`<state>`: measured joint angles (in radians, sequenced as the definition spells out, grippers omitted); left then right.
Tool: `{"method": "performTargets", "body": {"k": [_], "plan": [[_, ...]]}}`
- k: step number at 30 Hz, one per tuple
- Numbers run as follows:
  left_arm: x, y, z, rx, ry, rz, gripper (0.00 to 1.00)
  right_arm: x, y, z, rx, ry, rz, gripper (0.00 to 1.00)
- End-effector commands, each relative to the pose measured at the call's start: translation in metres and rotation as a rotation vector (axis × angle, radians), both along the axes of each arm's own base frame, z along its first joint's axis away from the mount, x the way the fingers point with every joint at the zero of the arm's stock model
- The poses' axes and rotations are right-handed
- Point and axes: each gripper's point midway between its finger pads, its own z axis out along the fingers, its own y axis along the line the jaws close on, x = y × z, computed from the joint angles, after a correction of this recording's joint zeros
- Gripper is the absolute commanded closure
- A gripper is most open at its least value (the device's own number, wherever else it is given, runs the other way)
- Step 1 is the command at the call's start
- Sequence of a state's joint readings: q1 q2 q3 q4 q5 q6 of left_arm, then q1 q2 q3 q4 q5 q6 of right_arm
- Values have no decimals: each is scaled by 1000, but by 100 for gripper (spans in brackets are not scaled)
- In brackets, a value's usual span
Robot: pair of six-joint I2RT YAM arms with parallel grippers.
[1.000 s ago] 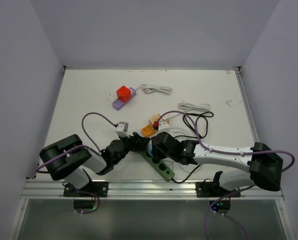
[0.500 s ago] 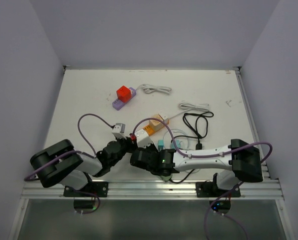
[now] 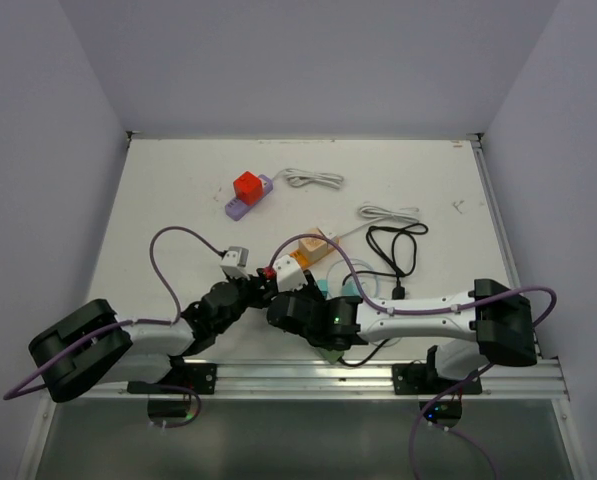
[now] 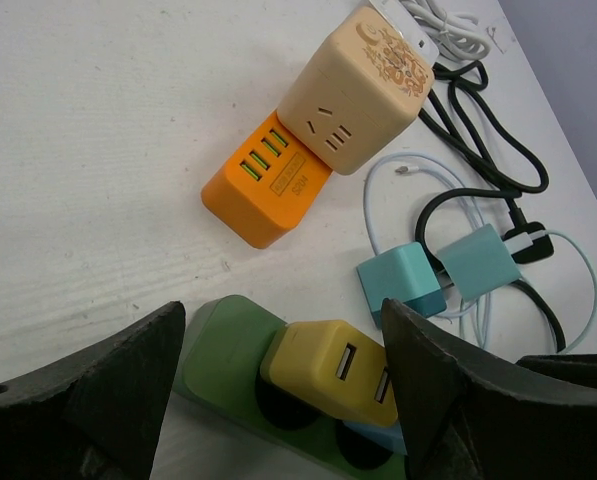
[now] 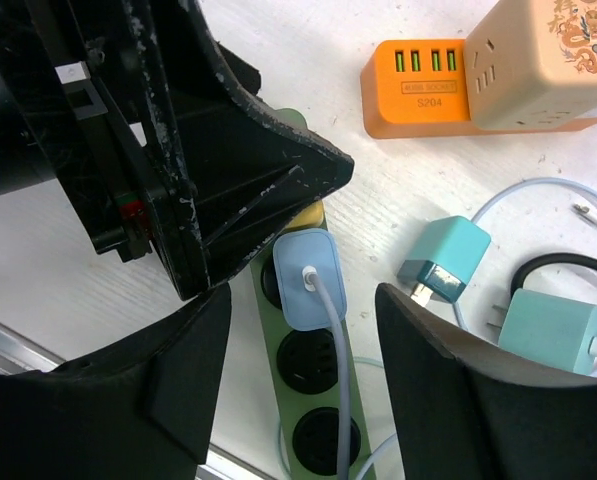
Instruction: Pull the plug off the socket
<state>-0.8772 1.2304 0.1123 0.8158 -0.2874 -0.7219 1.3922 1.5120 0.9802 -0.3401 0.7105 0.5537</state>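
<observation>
The green power strip is loose under the yellow plug, so I will have my right gripper grip the blue plug (image 5: 309,280) and pull on it while my left gripper steadies the power strip.
A green power strip (image 4: 213,345) lies on the white table. A yellow USB plug (image 4: 328,370) sits in its end socket and a light blue plug (image 5: 308,282) with a grey cable sits in the socket beside it. My left gripper (image 4: 283,390) is open, its fingers (image 4: 108,390) on either side of the yellow plug without touching it. My right gripper (image 5: 308,370) is open above the strip (image 5: 313,400), straddling the blue plug and the empty sockets. In the top view both grippers (image 3: 261,287) (image 3: 284,302) meet tip to tip and the right arm hides most of the strip.
An orange USB hub (image 4: 268,180) and a beige cube socket (image 4: 363,90) lie just beyond the strip. Two teal chargers (image 4: 403,283) (image 4: 478,260) lie to the right with black (image 3: 393,245) and white (image 3: 388,212) cables. A red plug on a purple socket (image 3: 248,190) lies far back.
The right gripper has swung left and nearer along the strip. The left arm has drawn back, its elbow moving left. Both grippers stay open.
</observation>
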Motion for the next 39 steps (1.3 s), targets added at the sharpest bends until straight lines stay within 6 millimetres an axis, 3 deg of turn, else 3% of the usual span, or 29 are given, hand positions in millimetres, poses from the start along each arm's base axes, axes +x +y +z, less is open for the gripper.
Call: {"method": "performTargets", "body": {"k": [1, 7, 17, 32, 35, 39], "plan": [[-24, 32, -61, 264, 129, -35, 18, 6, 15, 31, 151, -10, 10, 35], [-18, 22, -52, 270, 109, -59, 16, 14, 10, 11, 121, 55, 14, 33], [-1, 2, -24, 266, 67, -77, 12, 20, 13, -18, 129, 127, 36, 46], [5, 5, 8, 221, 20, -40, 8, 18, 17, -38, 182, 186, 38, 52], [6, 8, 9, 226, 15, -33, 7, 18, 18, -41, 184, 189, 37, 57], [7, 9, 10, 227, 11, -26, 7, 18, 17, -41, 183, 186, 33, 75]]}}
